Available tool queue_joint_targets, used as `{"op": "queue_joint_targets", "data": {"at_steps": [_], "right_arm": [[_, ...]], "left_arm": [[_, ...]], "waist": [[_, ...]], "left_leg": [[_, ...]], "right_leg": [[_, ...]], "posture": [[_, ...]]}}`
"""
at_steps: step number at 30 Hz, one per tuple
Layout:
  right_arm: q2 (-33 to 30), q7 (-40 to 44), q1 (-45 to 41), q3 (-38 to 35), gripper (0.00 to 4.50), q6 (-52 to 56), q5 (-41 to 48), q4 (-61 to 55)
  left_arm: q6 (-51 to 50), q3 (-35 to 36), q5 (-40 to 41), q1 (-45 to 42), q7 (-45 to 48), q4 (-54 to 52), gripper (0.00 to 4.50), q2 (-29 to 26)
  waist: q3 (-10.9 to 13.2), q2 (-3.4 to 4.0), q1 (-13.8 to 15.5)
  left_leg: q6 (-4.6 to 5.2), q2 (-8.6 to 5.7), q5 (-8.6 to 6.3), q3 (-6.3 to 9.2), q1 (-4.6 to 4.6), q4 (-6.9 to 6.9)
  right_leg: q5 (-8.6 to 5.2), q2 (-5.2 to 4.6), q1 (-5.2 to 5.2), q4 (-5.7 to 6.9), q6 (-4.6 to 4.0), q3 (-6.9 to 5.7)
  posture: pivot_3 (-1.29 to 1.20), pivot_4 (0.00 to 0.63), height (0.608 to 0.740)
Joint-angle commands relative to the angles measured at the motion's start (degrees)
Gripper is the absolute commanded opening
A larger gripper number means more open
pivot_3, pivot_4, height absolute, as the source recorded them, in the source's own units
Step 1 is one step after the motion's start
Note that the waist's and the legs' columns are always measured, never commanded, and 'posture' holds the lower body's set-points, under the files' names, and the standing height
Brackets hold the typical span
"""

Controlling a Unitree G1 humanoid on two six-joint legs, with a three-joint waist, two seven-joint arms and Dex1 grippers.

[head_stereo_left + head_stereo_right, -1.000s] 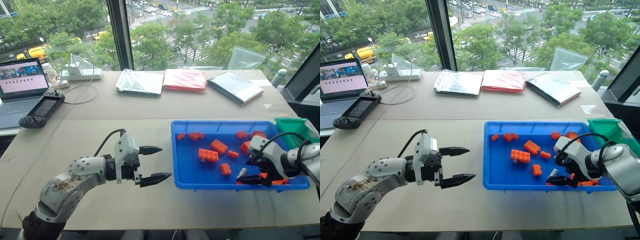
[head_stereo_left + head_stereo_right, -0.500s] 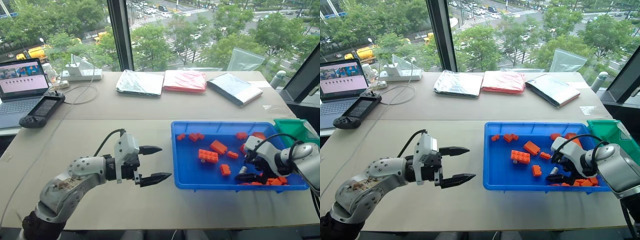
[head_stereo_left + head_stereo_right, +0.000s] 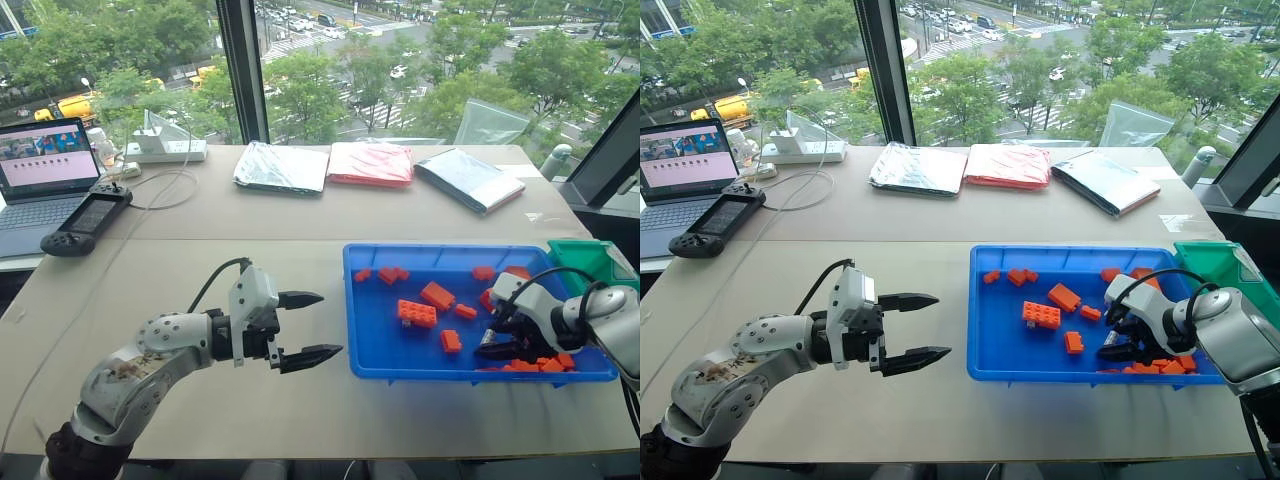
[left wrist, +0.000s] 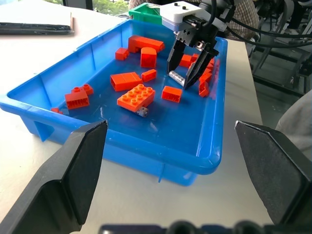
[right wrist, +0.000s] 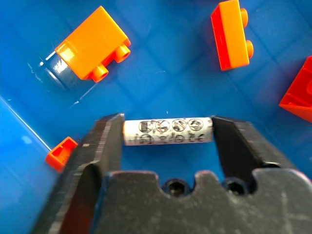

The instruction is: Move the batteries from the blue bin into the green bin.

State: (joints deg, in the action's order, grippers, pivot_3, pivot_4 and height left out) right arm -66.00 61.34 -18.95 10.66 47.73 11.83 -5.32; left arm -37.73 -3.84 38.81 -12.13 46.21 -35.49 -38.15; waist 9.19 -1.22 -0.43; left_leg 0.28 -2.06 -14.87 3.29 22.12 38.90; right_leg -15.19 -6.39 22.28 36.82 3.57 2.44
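My right gripper is going to release the silvery battery from above the green bin [image 3: 605,301], which stands close to the side of the blue bin. The battery now lies flat on the blue bin's bottom.
The blue bin [image 3: 440,248] sits at the right of the table, holding orange bricks [image 3: 417,311]. My right gripper [image 3: 497,347] reaches down to its floor near the right end. In the right wrist view its fingers [image 5: 108,141] press on both ends of one silvery battery [image 5: 167,131], which lies flat on the bin floor. The left wrist view shows the same battery [image 4: 176,77] between those fingers. A small silvery piece [image 4: 143,111] lies next to the big brick. The green bin [image 3: 590,258] stands just beyond the blue bin's far right corner. My left gripper [image 3: 312,325] hovers open and empty left of the blue bin.
A laptop [image 3: 40,165], a black controller [image 3: 85,222] and a power strip [image 3: 165,150] occupy the far left. Two silvery pouches [image 3: 280,165] and a red one [image 3: 370,160] lie along the back edge by the window. Bare tabletop lies between my left arm and the blue bin.
The right gripper's fingers have narrowed from wide open onto the battery's ends. The left arm has not moved.
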Motion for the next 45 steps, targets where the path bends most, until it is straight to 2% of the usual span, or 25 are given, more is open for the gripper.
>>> {"op": "queue_joint_targets", "data": {"at_steps": [1,8,13,16,21,26,30,34,36,38,39,40,45], "right_arm": [[0.37,-0.09,1.29,1.27,2.51,-0.01,-1.68,1.73],[-0.2,-0.62,1.42,-0.47,2.51,0.11,-1.32,0.93],[-3.07,0.22,2.5,-8.54,2.51,2.46,2.35,-2.37],[-5.65,-0.59,4.01,-16.93,2.51,5.28,4.04,-3.34],[-2.8,-9.76,-5.43,-23.94,2.51,11.76,3.96,-1.33],[2.28,-26.84,-15.59,-24.79,2.51,10.81,-3.74,8.78],[4.09,-36.19,-16.26,-24.45,2.51,4.59,-9.05,18.04],[5.68,-40.09,-16.63,-24.67,2.51,0.38,-10.59,23.53],[6.44,-41.22,-17.41,-25.43,3.52,-0.86,-10.37,24.5],[7.01,-41.41,-18.38,-26.32,3.97,-1.04,-9.37,24.28],[7.15,-41.49,-18.78,-26.69,4.35,-1.08,-8.95,23.99],[7.47,-41.44,-19.35,-27.33,4.47,-1.27,-8.35,23.58],[8.8,-38.64,-22.21,-28.62,4.47,-3.1,-5.14,19.12]], "left_arm": [[1.23,-0.13,-0.02,0.09,0.44,-1.38,4.5,0.28],[0.99,-0.11,0.08,0.24,0.49,-1.67,4.5,0.34],[1.34,-0.02,-0.23,0.69,0.71,-1.52,4.5,0.16],[1.5,0.5,-0.32,1.45,1.09,-1.36,4.5,-0.27],[1.11,0.93,0.07,1.41,1.4,-1.49,4.5,-0.55],[0.75,0.72,0.18,0.46,1.65,-1.28,4.5,-0.62],[0.63,0.36,0.04,-0.37,1.22,-1.15,4.5,-0.14],[0.4,0.42,0.16,-0.72,1.09,-1.09,4.5,-0.1],[0.27,0.49,0.22,-0.78,1.04,-1.13,4.5,-0.13],[0.21,0.46,0.23,-0.82,1.01,-1.13,4.5,-0.14],[0.19,0.43,0.23,-0.85,1.01,-1.13,4.5,-0.14],[0.18,0.43,0.28,-0.88,1.03,-1.13,4.5,-0.14],[0.15,0.46,0.38,-0.94,1.18,-1.06,4.5,-0.2]], "waist": [[0.0,-0.01,0.02],[0.01,-0.03,0.07],[0.03,0.0,0.15],[0.11,0.18,0.23],[0.12,0.18,-0.38],[0.13,0.16,-0.35],[0.13,0.16,0.42],[0.12,0.17,0.18],[0.1,0.23,-0.2],[0.11,0.27,-0.54],[0.11,0.27,-0.69],[0.11,0.28,-0.76],[0.11,0.28,-0.65]], "left_leg": [[0.0,0.0,0.0,0.0,0.0,0.0],[0.0,0.0,0.0,0.0,-0.01,0.0],[0.0,0.0,0.0,-0.01,0.05,0.0],[0.0,0.0,0.0,-0.03,0.16,-0.01],[0.0,0.02,0.0,-0.09,0.14,-0.05],[0.0,0.0,0.0,-0.1,0.15,-0.08],[0.0,-0.05,0.0,-0.13,0.33,-0.07],[-0.02,-0.09,0.02,-0.23,0.68,-0.05],[-0.04,-0.08,0.03,-0.26,0.77,-0.05],[-0.04,-0.07,0.03,-0.27,0.76,-0.06],[-0.03,-0.06,0.03,-0.28,0.75,-0.06],[-0.03,-0.04,0.03,-0.3,0.74,-0.06],[-0.03,-0.04,0.03,-0.29,0.72,-0.04]], "right_leg": [[0.0,0.0,-0.01,-0.01,0.0,0.0],[0.0,0.0,-0.01,-0.02,0.0,0.0],[0.0,-0.01,0.05,-0.01,0.0,0.01],[0.0,-0.07,0.2,0.03,0.01,0.06],[0.0,0.01,0.22,0.02,0.0,0.1],[-0.01,0.0,0.23,0.01,-0.01,0.11],[0.0,-0.09,0.4,0.02,0.0,0.09],[0.0,-0.1,0.85,0.16,0.0,0.2],[0.0,-0.08,0.97,0.22,-0.01,0.22],[0.0,-0.08,0.97,0.22,-0.01,0.24],[0.0,-0.06,0.97,0.22,-0.01,0.26],[0.0,-0.04,0.97,0.22,-0.01,0.29],[0.0,-0.02,0.94,0.22,-0.01,0.3]], "posture": [[0.0,0.15,0.74],[0.0,0.15,0.74],[0.0,0.15,0.74],[0.0,0.15,0.74],[0.0,0.15,0.74],[0.0,0.15,0.74],[0.0,0.15,0.74],[0.0,0.15,0.74],[0.0,0.15,0.74],[0.0,0.15,0.74],[0.0,0.15,0.74],[0.0,0.15,0.74],[0.0,0.15,0.74]]}}
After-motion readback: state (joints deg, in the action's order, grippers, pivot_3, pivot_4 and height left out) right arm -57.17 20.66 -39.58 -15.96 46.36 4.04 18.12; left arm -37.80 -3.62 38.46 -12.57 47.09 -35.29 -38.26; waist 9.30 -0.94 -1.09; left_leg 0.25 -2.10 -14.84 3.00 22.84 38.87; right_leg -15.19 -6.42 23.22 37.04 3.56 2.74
